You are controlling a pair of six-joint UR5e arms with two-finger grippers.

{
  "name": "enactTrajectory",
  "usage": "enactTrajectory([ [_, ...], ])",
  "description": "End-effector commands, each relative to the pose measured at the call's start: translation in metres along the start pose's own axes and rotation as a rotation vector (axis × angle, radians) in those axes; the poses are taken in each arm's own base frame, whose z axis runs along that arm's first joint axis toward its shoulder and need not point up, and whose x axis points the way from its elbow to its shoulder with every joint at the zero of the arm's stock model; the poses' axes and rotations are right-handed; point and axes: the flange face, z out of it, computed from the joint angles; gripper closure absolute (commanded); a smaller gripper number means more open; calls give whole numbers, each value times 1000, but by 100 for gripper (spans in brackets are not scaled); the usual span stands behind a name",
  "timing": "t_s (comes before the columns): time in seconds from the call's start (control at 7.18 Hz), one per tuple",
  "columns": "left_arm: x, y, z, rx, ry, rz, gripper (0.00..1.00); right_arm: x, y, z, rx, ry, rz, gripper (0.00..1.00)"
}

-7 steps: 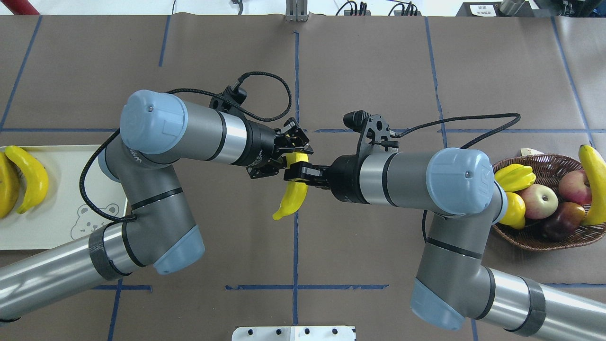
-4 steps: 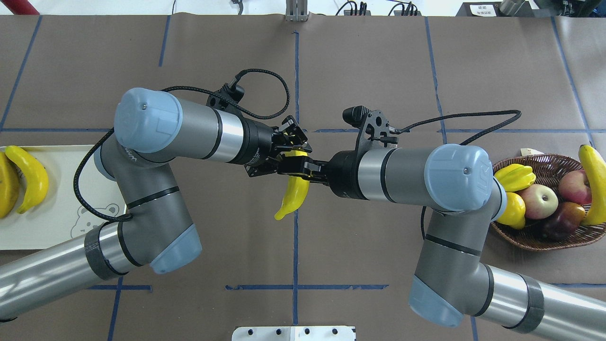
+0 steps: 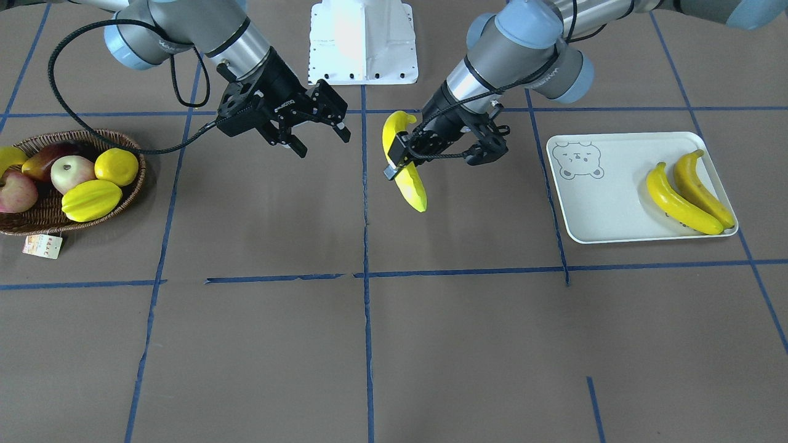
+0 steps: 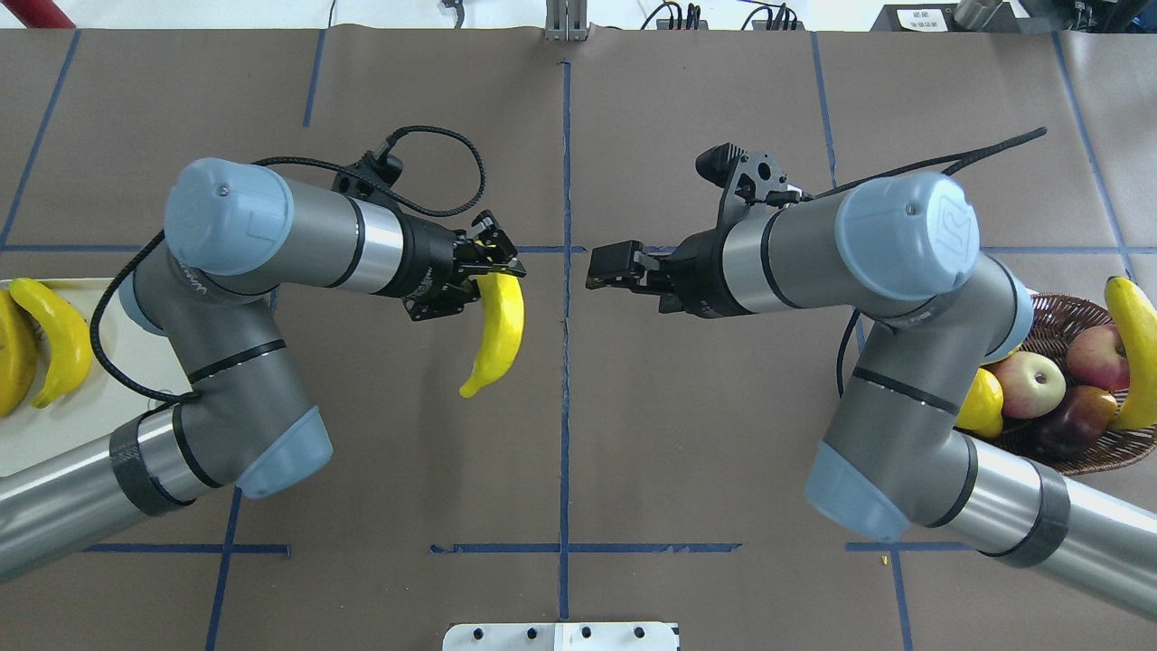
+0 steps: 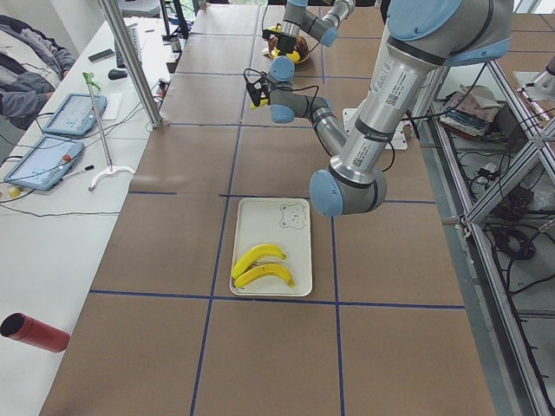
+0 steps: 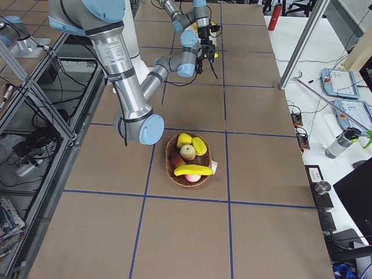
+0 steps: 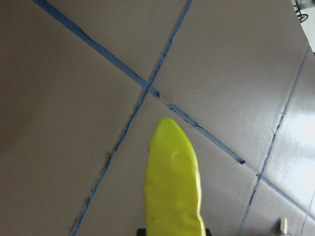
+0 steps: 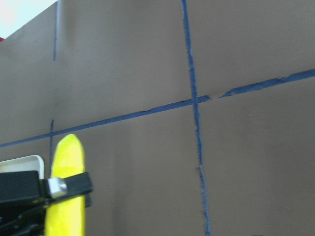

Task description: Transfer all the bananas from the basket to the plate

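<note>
I will let go of the yellow banana with my left gripper on the plate [image 3: 665, 209], against the banana nearest the bear drawing. The yellow banana still hangs above the table.
My left gripper [image 4: 500, 268] is shut on the middle of a yellow banana [image 4: 498, 333], which hangs above the table left of the centre line; the front view shows this banana [image 3: 406, 175] in the left gripper [image 3: 399, 161]. My right gripper [image 4: 598, 268] stands open and empty just across that line, its fingers spread in the front view [image 3: 323, 141]. Two bananas [image 3: 680, 200] [image 3: 702, 184] lie on the plate [image 3: 591, 209]. Another banana [image 4: 1134, 353] rests on the far rim of the basket [image 3: 37, 224].
The basket also holds a star fruit [image 3: 91, 200], a lemon [image 3: 117, 166] and apples [image 3: 68, 172]. A paper tag [image 3: 43, 246] lies beside it. The white robot base [image 3: 363, 43] sits at the table's edge between the arms.
The right gripper has let go of the banana and drawn back to the right. The left arm has carried the banana leftward, toward the plate side.
</note>
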Motion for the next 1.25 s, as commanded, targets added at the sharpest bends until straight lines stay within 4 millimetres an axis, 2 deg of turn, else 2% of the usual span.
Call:
enactTrajectory([
  [0.0,-44,-89,-24,173,-164,-84,100,25,-42,-23,-52,164,-24,0],
  [0.14,-65,-108,-36,215,-297,15,100,38,-55,-37,-78,257,-49,0],
  [0.28,-99,-123,-59,244,-467,57,100,45,-61,-55,-101,338,-103,0],
  [0.42,-134,-141,-79,260,-567,61,100,49,-65,-71,-118,383,-154,0],
  [0.56,-184,-163,-89,276,-646,26,100,55,-72,-84,-121,414,-180,0],
  [0.84,-256,-181,-105,288,-744,-34,100,57,-74,-86,-122,422,-188,0],
  [0.97,-259,-194,-116,313,-740,-62,95,57,-74,-86,-122,422,-188,0],
  [1.11,-268,-211,-119,333,-736,-81,82,57,-74,-86,-123,423,-187,0],
])
